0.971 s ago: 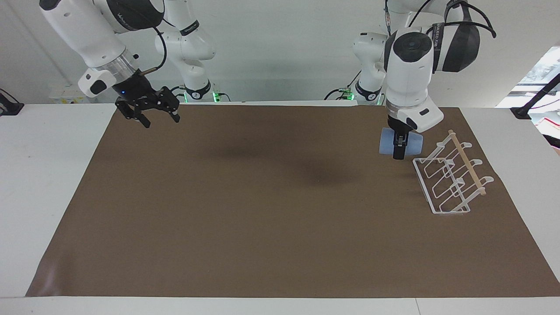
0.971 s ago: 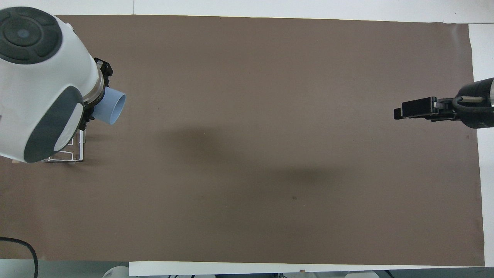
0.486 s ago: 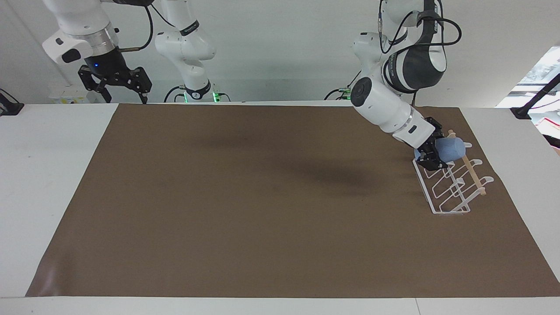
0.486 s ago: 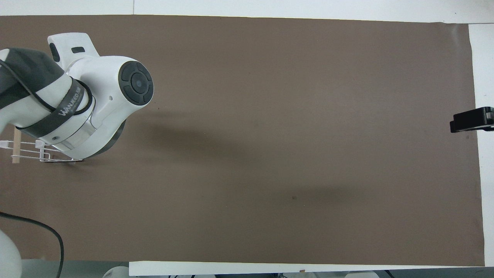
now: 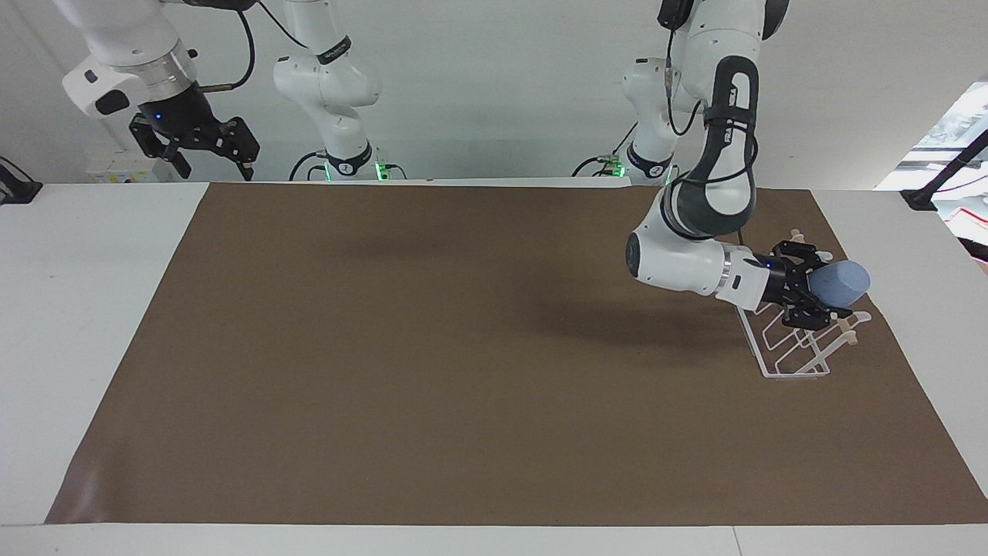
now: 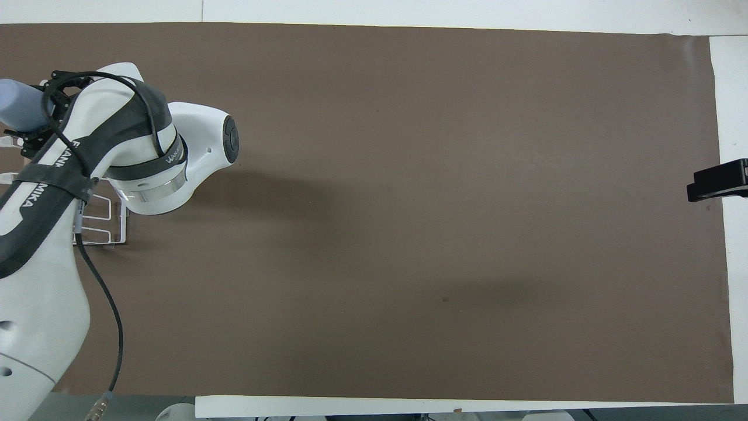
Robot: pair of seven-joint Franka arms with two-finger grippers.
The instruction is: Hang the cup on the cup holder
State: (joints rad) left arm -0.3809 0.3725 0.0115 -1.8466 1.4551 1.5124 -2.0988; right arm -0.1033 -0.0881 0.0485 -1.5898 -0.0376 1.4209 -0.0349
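The white wire cup holder has a far end peg. My left gripper will let go of the light-blue cup on the far end peg of the white wire cup holder (image 6: 83, 143).
My left gripper (image 5: 817, 286) is shut on the light-blue cup (image 5: 845, 283), which it holds on its side in the air. The cup is over the top of the white wire cup holder (image 5: 795, 375), at the left arm's end of the table. The cup's narrow base points toward that end. I cannot tell whether a prong is inside the cup. The hand hides most of the wooden dowel. In the overhead view the cup (image 6: 17, 105) sticks out past the left gripper (image 6: 44, 108), above the holder (image 6: 124, 228). My right gripper (image 5: 193, 147) is open and empty, and it waits raised over the right arm's end.
A brown mat (image 5: 463, 347) covers most of the white table. The left arm's forearm stretches low over the mat beside the holder. The right gripper's tip (image 6: 716, 181) shows at the mat's edge in the overhead view.
The left arm swung down and turned its wrist level, carrying the cup from beside the holder to over its top. The right gripper pulled back and up off the mat.
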